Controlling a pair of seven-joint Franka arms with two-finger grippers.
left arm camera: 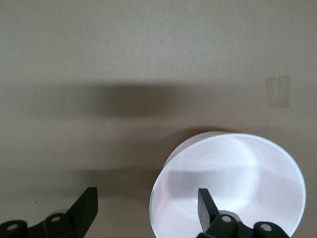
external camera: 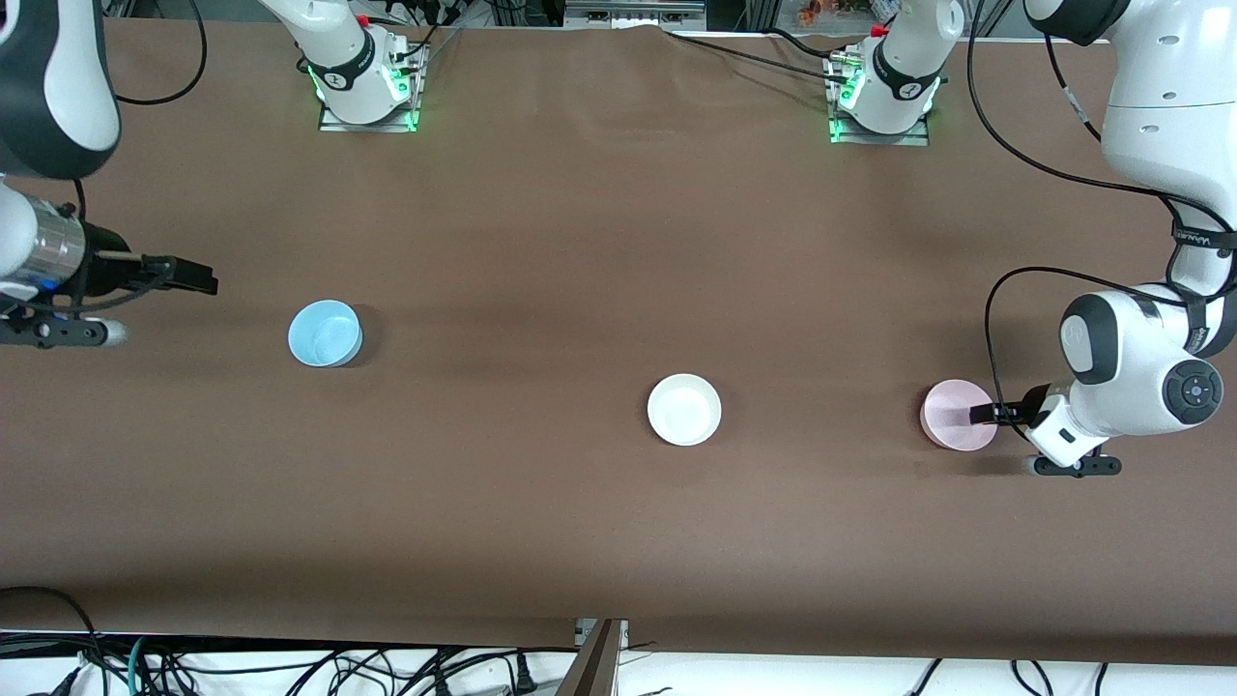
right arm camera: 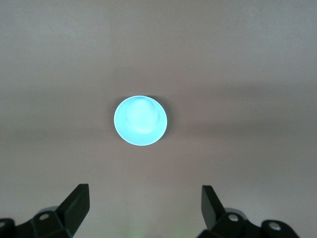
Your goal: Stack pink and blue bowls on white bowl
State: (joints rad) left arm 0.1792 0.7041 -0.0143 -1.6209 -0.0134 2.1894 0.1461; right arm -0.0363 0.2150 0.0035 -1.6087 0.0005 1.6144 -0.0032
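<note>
The robot's right gripper needs to next move to the blue bowl's rim point(external camera: 292, 337) point(right arm camera: 164, 131) and close there, on the side farthest from the white bowl.
The pale pink bowl point(external camera: 949, 418) stands upright toward the left arm's end of the table. My left gripper point(external camera: 984, 414) is low at it and open. In the left wrist view the left gripper point(left arm camera: 146, 206) straddles the rim of the pink bowl point(left arm camera: 237, 171), one finger inside and one outside, not closed on it. The white bowl point(external camera: 684, 410) stands empty mid-table. The sky blue bowl point(external camera: 325, 333) stands toward the right arm's end. My right gripper point(external camera: 198, 277) is open and empty in the air, short of the blue bowl point(right arm camera: 140, 120), and shows in its wrist view point(right arm camera: 143, 203).
The brown table cover point(external camera: 580, 242) is otherwise bare. The arm bases point(external camera: 367, 87) stand along the table's edge farthest from the front camera. Cables point(external camera: 290, 667) hang below the nearest edge.
</note>
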